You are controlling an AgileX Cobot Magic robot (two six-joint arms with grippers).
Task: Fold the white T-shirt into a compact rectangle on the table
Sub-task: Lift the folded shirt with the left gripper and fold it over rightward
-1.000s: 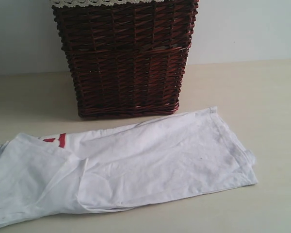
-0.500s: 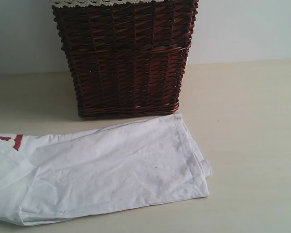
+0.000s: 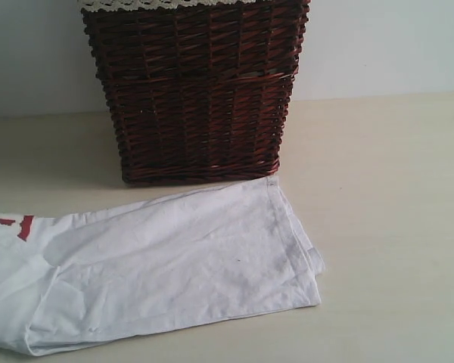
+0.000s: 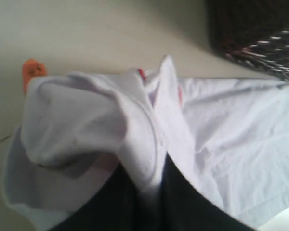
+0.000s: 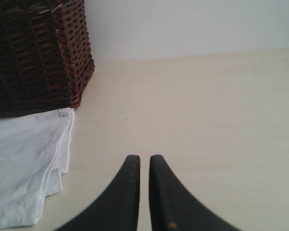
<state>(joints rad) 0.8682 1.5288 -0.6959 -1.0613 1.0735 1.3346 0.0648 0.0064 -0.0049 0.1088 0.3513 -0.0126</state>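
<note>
I need to release the bunched fold, now lifted off the table, over the hem end of the white T-shirt (image 3: 299, 231) with my left gripper, beside the bare tabletop.
The white T-shirt (image 3: 166, 265) lies as a long band on the pale beige table (image 3: 386, 189), in front of the basket, its hem end at the right and a bit of red patch (image 3: 23, 225) at the far left. In the left wrist view my left gripper (image 4: 149, 185) is shut on a bunched fold of the T-shirt (image 4: 86, 120), lifted off the table; the orange tag (image 4: 32, 71) shows behind it. My right gripper (image 5: 144, 161) hovers over bare table (image 5: 207, 110), fingers nearly together and holding nothing, to the right of the shirt's hem (image 5: 29, 163). Neither gripper shows in the exterior view.
A tall dark wicker basket (image 3: 197, 91) with cream lace trim (image 3: 136, 4) stands at the back, just behind the shirt. A light grey-white wall (image 3: 386, 45) closes off the far edge of the table. Bare tabletop stretches to the right of the shirt.
The shirt has been dragged leftward: its hem end moved from the right side toward the middle, and the red patch slid to the left edge. The last half second shows only slight movement.
</note>
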